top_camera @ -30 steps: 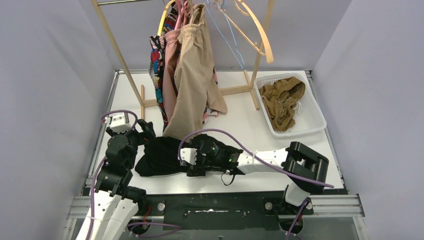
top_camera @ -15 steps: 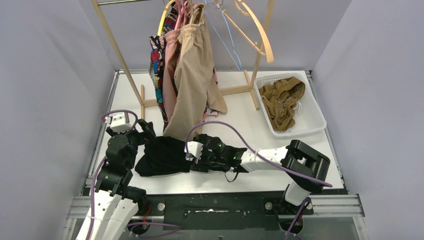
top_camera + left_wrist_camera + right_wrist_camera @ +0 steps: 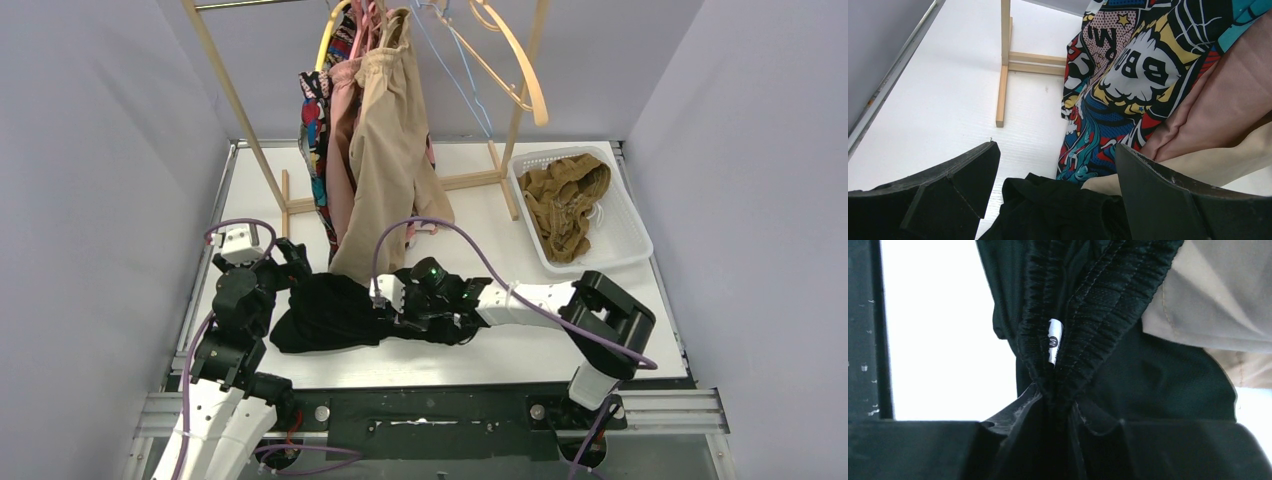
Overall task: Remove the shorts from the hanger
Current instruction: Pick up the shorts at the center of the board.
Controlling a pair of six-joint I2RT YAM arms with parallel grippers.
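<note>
I should release the black shorts from my right gripper on the near part of the white table (image 3: 460, 328), toward the white basket.
Black shorts (image 3: 322, 312) lie crumpled on the white table at the near left. My right gripper (image 3: 386, 318) is shut on their gathered elastic waistband (image 3: 1083, 305), pinched at the fingertips of the right gripper (image 3: 1058, 402). My left gripper (image 3: 290, 262) stands open at the heap's far left edge, and the black shorts (image 3: 1063, 210) lie low between its wide-spread fingers (image 3: 963, 175). Beige shorts (image 3: 385, 170), dusty pink shorts (image 3: 343, 150) and comic-print shorts (image 3: 316, 130) hang from hangers on the wooden rack. The comic print (image 3: 1128, 75) fills the upper middle of the left wrist view.
A white basket (image 3: 632, 238) at the far right holds mustard-brown shorts (image 3: 565, 200). An empty wooden hanger (image 3: 518, 75) and a blue wire hanger (image 3: 455, 75) hang on the rack. The rack's wooden foot (image 3: 1002, 85) lies on the table. Grey walls close both sides.
My right gripper has shut on the black shorts' waistband after shifting slightly right and farther from the near edge. The left arm has not moved.
</note>
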